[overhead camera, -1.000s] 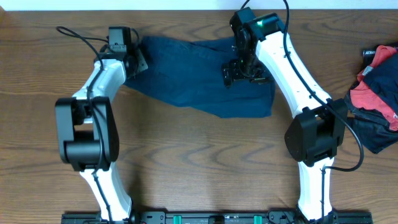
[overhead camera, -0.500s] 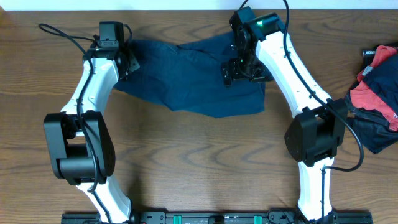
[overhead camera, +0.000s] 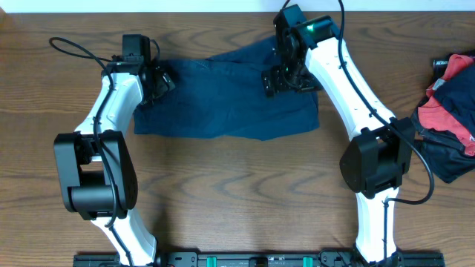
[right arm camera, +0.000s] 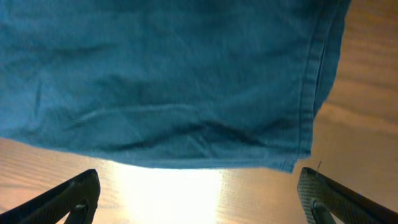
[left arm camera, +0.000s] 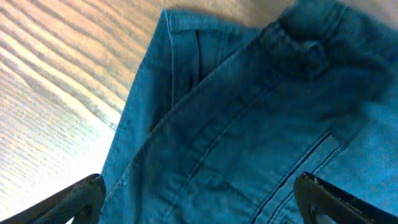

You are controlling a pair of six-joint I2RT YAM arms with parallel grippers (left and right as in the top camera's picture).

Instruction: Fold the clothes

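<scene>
My left gripper should grip the near end [overhead camera: 165,102] of the shorts beneath it and pull them closer before folding, since they lie close to the table's far edge.
The clothes, dark navy shorts [overhead camera: 223,96], lie spread flat across the far middle of the wooden table. My left gripper [overhead camera: 159,81] hovers over their left end, open. In the left wrist view the left gripper [left arm camera: 199,210] has its fingertips [left arm camera: 78,198] wide apart over the seamed fabric [left arm camera: 249,124], holding nothing. My right gripper [overhead camera: 286,80] is above the shorts' upper right part, open. In the right wrist view the right gripper [right arm camera: 199,205] stands open over bare table, with the shorts' hem [right arm camera: 186,112] just beyond its fingertips.
A heap of red and dark garments [overhead camera: 453,104] lies at the table's right edge. The table's far edge [overhead camera: 223,10] runs close behind the shorts. Both arm bases stand at the near edge.
The left gripper dragged the shorts' left end leftward, then opened and let go. The shorts now lie wider and flatter. The right gripper stayed open, shifting slightly.
</scene>
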